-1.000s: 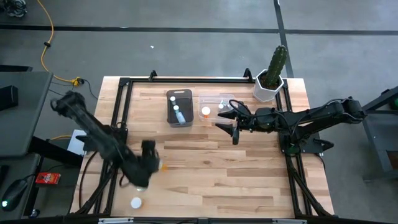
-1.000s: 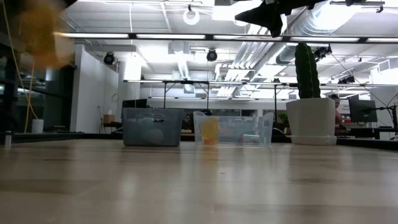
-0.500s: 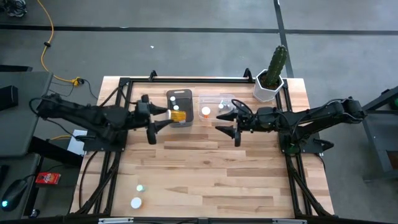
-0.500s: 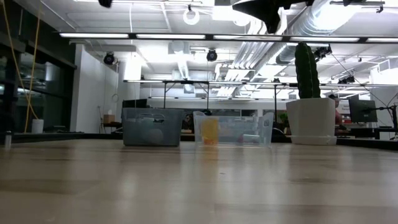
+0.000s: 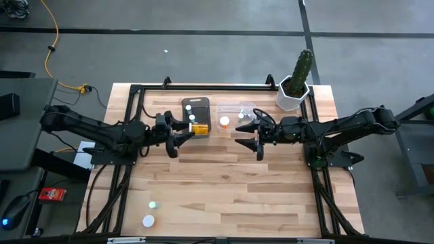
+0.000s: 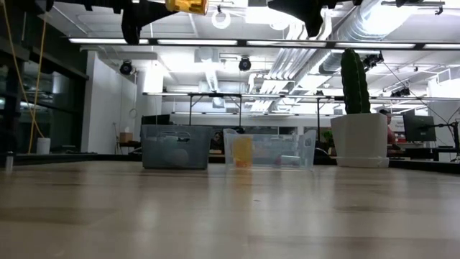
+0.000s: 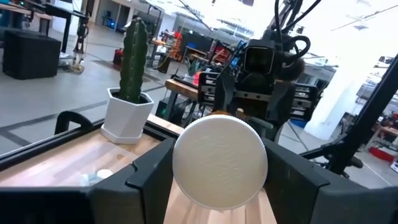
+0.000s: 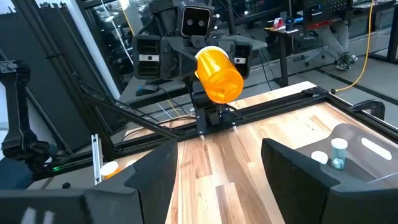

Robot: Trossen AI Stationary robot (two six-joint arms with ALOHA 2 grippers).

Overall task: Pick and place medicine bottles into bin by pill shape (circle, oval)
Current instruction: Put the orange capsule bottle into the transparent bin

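The orange medicine bottle will leave my left gripper in the clear bin (image 5: 229,114), where I will let it go just behind the bigger white cap. The bottle is now held high above the table.
My left gripper (image 5: 183,133) is shut on an orange medicine bottle (image 5: 199,129) with a white cap (image 7: 220,163). It holds the bottle in the air at the near edge of the grey bin (image 5: 195,102). The bottle also shows in the right wrist view (image 8: 219,74) and at the top of the low view (image 6: 187,6). My right gripper (image 5: 247,139) is open and empty near the clear bin (image 5: 245,107), facing the left gripper. The grey bin holds two white-capped bottles (image 5: 192,117). The clear bin holds an orange bottle (image 5: 224,122) and two small bottles (image 5: 241,115). My left gripper pinches the orange bottle between its two fingers (image 7: 149,180), which lie on opposite sides of the bottle near its cap end (image 7: 181,171). The fingers come level from the table's left and lie along the bottle. The bottle is level and clear of the table, cap toward the wrist and bottom (image 8: 224,81) pointing right.
Two more bottles (image 5: 153,205) (image 5: 148,220) stand on the table near its front left. A cactus in a white pot (image 5: 293,95) stands at the far right corner. A black frame (image 5: 203,87) runs along the table's far edge and sides.
My left gripper has carried the orange bottle from the table's near left, up and toward the far edge, to the grey bin. In the last half second it has gone a little further right. The bottle has stayed in its hold. My right gripper has kept still.
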